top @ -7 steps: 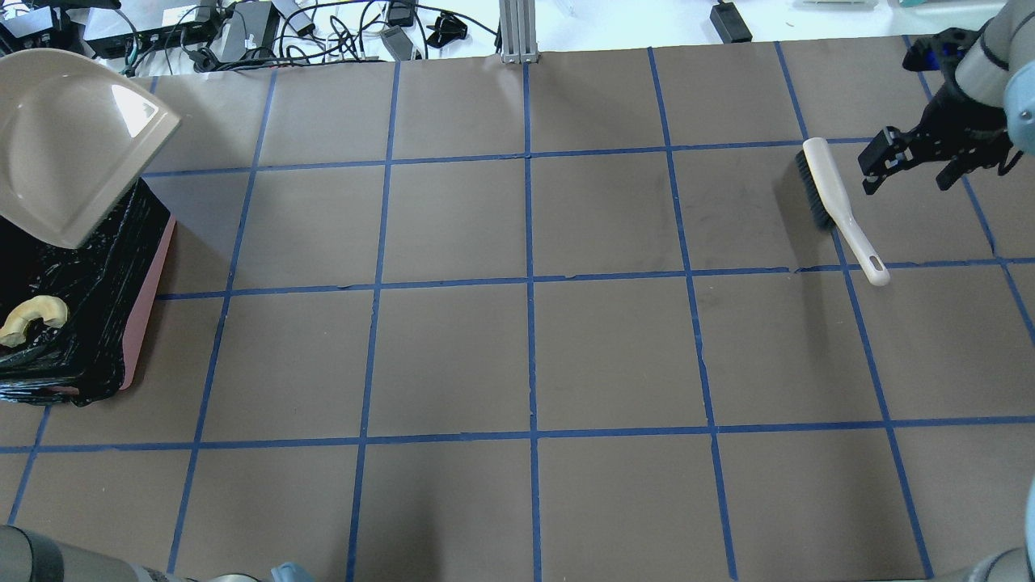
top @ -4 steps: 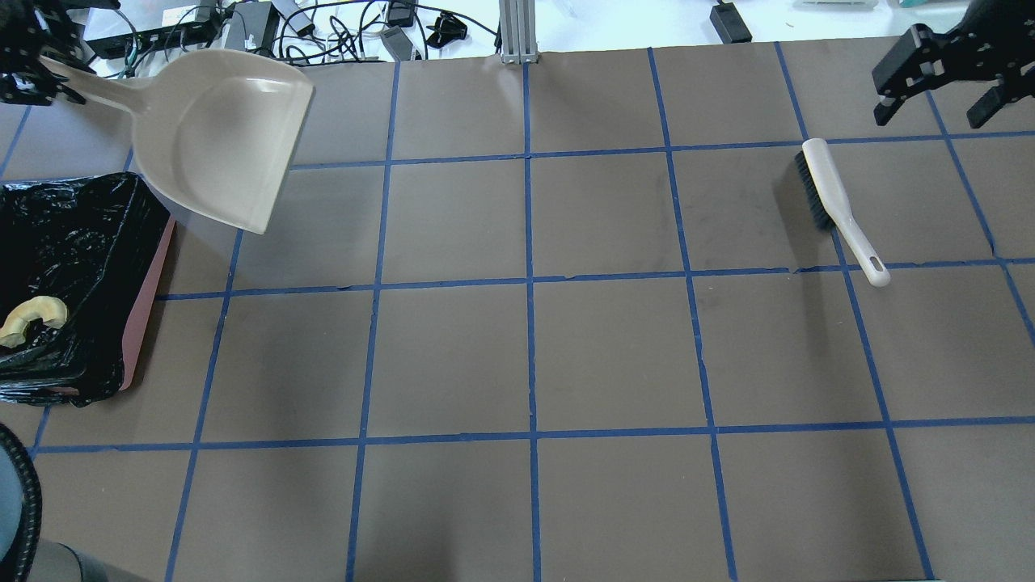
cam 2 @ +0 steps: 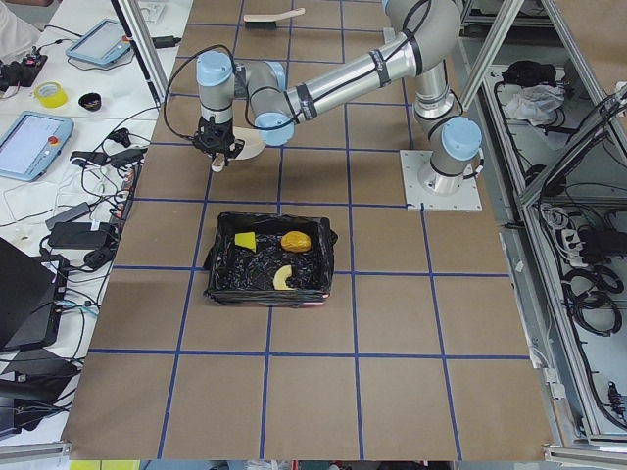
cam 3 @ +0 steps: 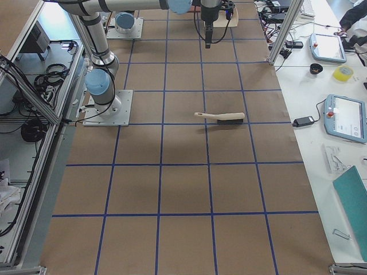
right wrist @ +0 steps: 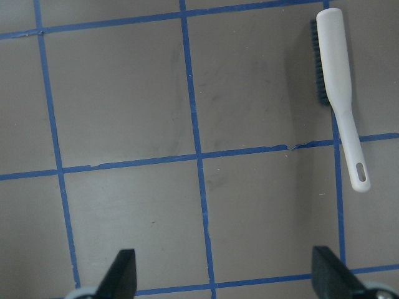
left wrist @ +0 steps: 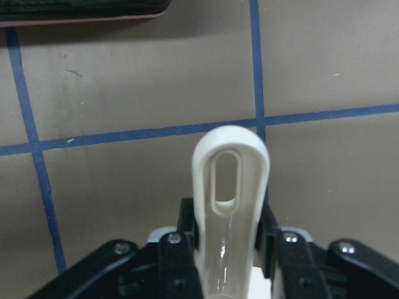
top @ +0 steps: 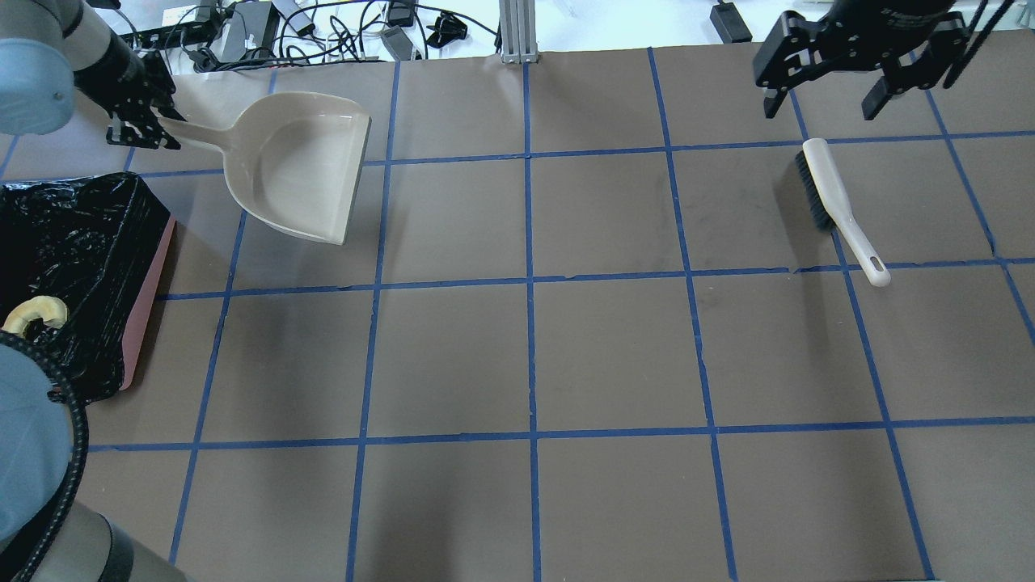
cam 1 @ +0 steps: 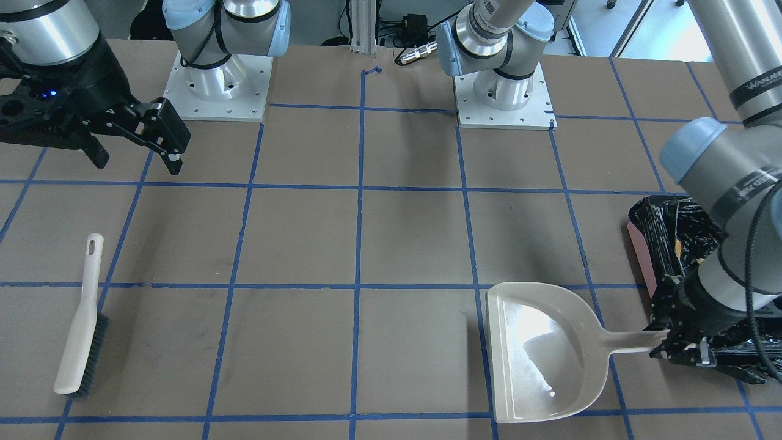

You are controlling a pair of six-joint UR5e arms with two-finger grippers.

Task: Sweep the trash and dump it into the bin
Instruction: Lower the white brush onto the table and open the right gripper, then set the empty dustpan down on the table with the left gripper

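Note:
The beige dustpan, now held low beside the bin, will be let go by my left gripper on the table, straddling the blue tape line (cam 1: 484, 352) under its middle.
The pink bin (top: 149, 299) with its black bag stands at the table's left edge; it also shows in the front view (cam 1: 640, 250) and the left view (cam 2: 269, 264). Inside lie the tan pastry piece (top: 32, 314), the orange bun (cam 2: 296, 241) and the yellow sponge block (cam 2: 245, 240). My left gripper (top: 141, 129) is shut on the handle (left wrist: 229, 187) of the beige dustpan (top: 303, 166) (cam 1: 544, 351), which is level, empty and low beside the bin. My right gripper (top: 821, 105) is open and empty, above the table behind the brush (top: 837, 206).
The white brush with dark bristles lies alone on the table's right side (cam 1: 79, 324) (right wrist: 340, 93). Cables and power bricks (top: 242, 32) line the far edge. An aluminium post (top: 517, 32) stands at the back middle.
My left gripper swung the dustpan from tilted over the bin out to the right and brought it level. My right gripper rose and moved back and left, away from the brush.

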